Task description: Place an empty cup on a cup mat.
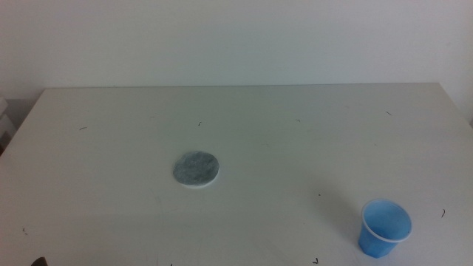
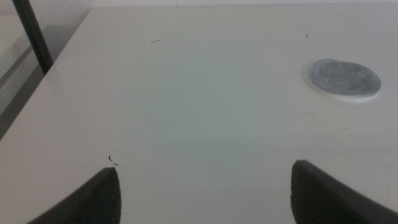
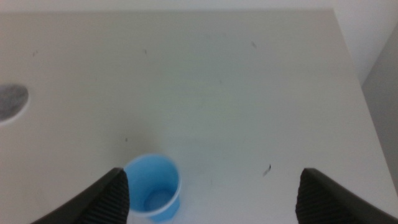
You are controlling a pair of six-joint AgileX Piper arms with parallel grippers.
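Next, my right gripper grips the blue cup's rim (image 1: 409, 228) (image 3: 178, 186) on the side farthest from the cup mat, with one finger inside the cup.
A small bright blue cup (image 1: 383, 228) stands upright and empty near the table's front right. The right wrist view shows the same cup (image 3: 153, 187) just beside one jaw of my right gripper (image 3: 211, 193), which is open and holds nothing. The round grey mottled cup mat (image 1: 196, 169) lies flat on the table left of centre, far from the cup, with nothing on it. It also shows in the left wrist view as the cup mat (image 2: 344, 79), well ahead of my open left gripper (image 2: 205, 193). In the middle view only a small dark tip of my left gripper is visible.
The white table (image 1: 295, 140) carries a few small dark specks. A dark pole (image 2: 34, 34) stands beyond the table's left edge in the left wrist view. A pale wall runs behind the table.
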